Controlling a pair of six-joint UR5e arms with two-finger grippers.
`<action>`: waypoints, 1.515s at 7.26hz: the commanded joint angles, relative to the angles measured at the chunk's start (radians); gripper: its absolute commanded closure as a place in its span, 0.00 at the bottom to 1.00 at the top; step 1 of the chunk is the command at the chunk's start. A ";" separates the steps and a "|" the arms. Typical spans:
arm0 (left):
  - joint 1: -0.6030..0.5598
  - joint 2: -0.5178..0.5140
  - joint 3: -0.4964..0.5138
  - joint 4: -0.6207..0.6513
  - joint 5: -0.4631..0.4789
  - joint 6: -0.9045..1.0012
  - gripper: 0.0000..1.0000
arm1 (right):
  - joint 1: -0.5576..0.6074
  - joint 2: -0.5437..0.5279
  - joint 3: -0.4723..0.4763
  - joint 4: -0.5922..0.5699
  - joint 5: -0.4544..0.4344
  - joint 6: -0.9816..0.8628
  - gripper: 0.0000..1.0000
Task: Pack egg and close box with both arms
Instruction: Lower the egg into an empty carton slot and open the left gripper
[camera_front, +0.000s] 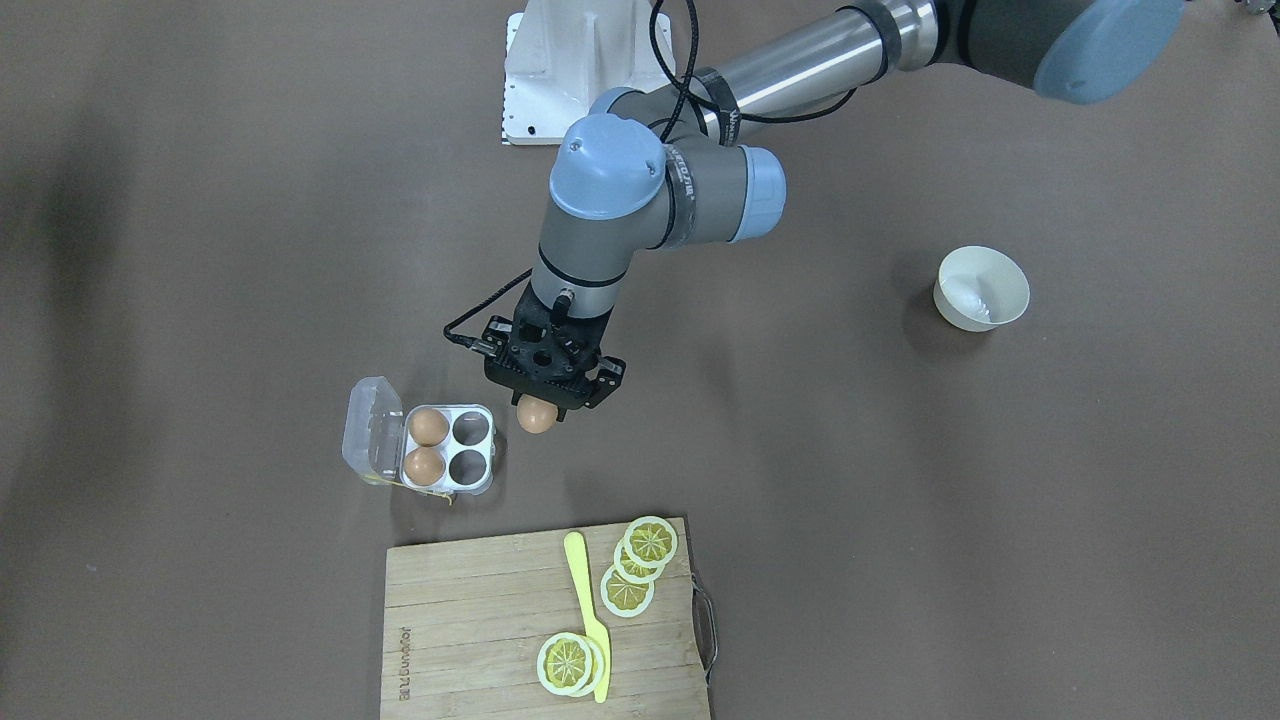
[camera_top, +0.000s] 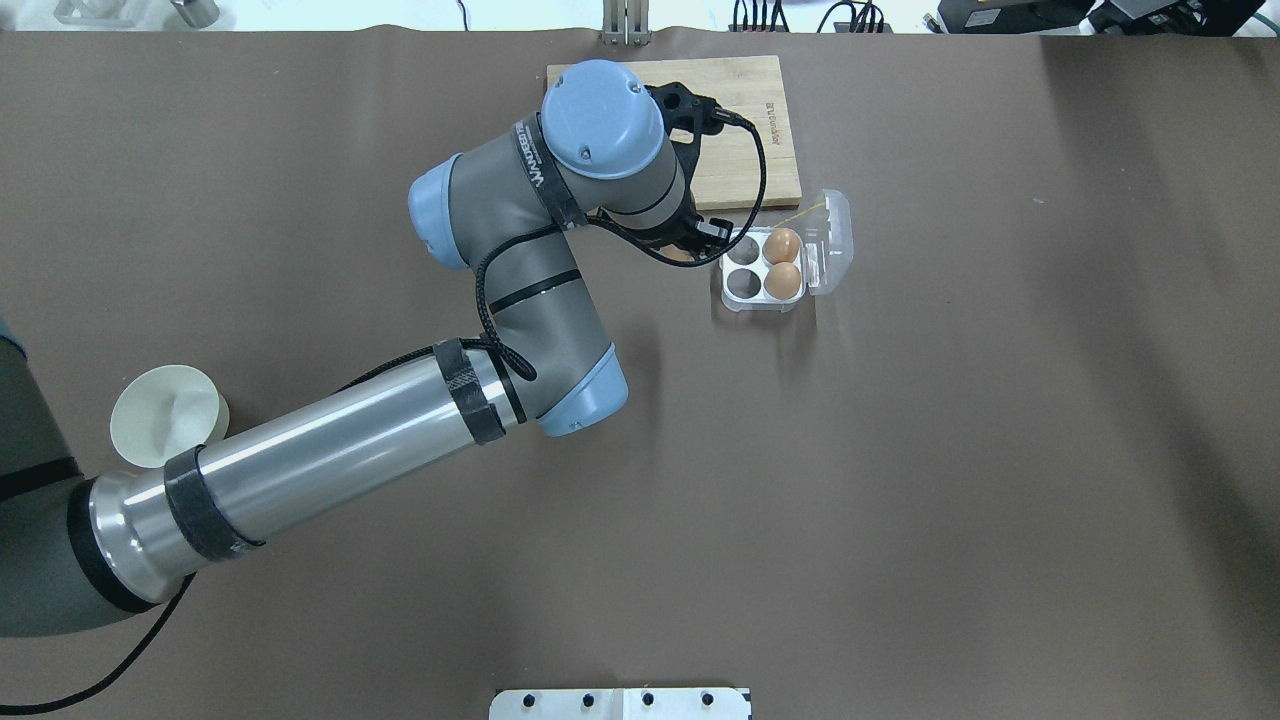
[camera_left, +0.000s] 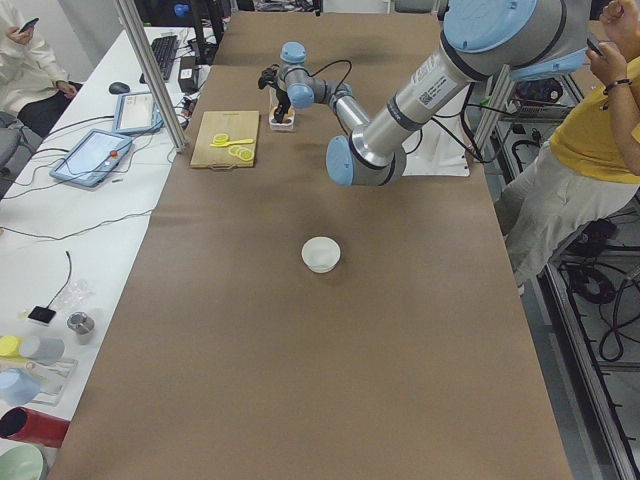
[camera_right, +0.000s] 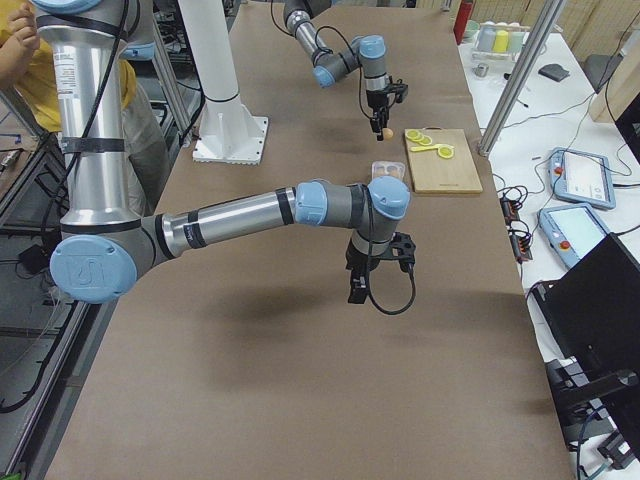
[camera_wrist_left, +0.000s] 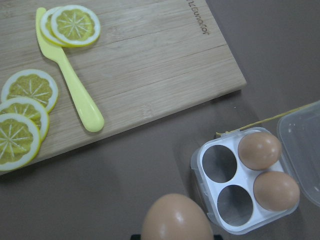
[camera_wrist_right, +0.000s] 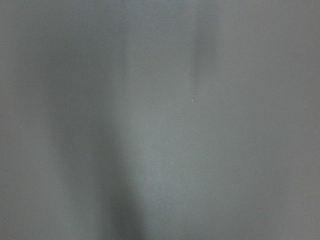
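Observation:
I should bring the light-brown egg to the empty cell farther from the cutting board (camera_front: 468, 427) (camera_wrist_left: 235, 205) and let go of it there with my left gripper.
My left gripper (camera_front: 552, 392) is shut on a light-brown egg (camera_front: 537, 417) and holds it just beside the box (camera_front: 449, 487), on the side of its empty cells. The box has a white four-cell tray with its clear lid (camera_front: 371, 432) hinged open. Two eggs (camera_front: 428, 427) (camera_front: 424, 466) fill the cells next to the lid; the other two cells are empty. In the left wrist view the held egg (camera_wrist_left: 174, 221) shows at the bottom edge, left of the box (camera_wrist_left: 205, 196). My right gripper (camera_right: 372, 280) shows only in the exterior right view, above bare table; I cannot tell if it is open.
A bamboo cutting board (camera_front: 470, 625) with lemon slices (camera_front: 640, 565) and a yellow plastic knife (camera_front: 588, 610) lies close to the box. A white bowl (camera_front: 981, 288) stands far off on my left side. The white arm base (camera_front: 560, 70) is at the table edge.

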 joint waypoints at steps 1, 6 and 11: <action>0.036 -0.040 0.073 -0.023 0.061 0.035 0.89 | 0.000 0.000 0.001 0.000 -0.001 0.000 0.00; 0.072 -0.149 0.185 -0.025 0.161 0.092 0.90 | 0.000 -0.002 0.005 0.000 -0.001 -0.035 0.00; 0.073 -0.172 0.215 -0.025 0.229 0.101 0.90 | 0.001 -0.005 0.005 0.000 -0.004 -0.040 0.00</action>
